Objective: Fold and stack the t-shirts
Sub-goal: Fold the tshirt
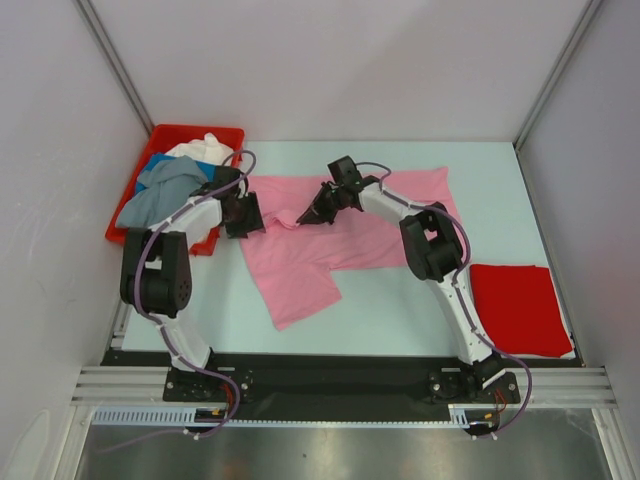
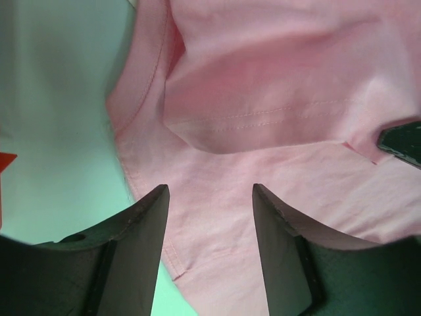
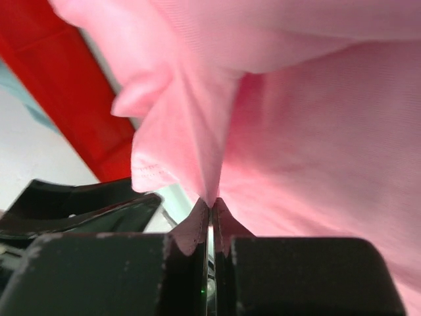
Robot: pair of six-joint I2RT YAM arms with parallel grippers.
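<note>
The pink t-shirt's folded-over edge droops from my right gripper, so next my left gripper grabs its loose end (image 2: 182, 117) by the collar and straightens it.
A light pink t-shirt (image 1: 340, 245) lies spread and rumpled on the table. My right gripper (image 1: 312, 213) is shut on a pinched fold of the pink t-shirt (image 3: 197, 131), and the cloth rises in a peak from the closed right gripper (image 3: 212, 204). My left gripper (image 1: 245, 216) hovers over the shirt's left edge. In the left wrist view the left gripper (image 2: 209, 197) is open, with the pink t-shirt (image 2: 263, 99) lying flat below it and nothing held. A folded red t-shirt (image 1: 520, 305) rests at the right of the table.
A red bin (image 1: 140, 180) at the table's left rear holds grey-blue (image 1: 160, 195), blue (image 1: 165, 163) and white (image 1: 205, 148) shirts. It stands close to the left arm. Grey walls enclose the table on three sides.
</note>
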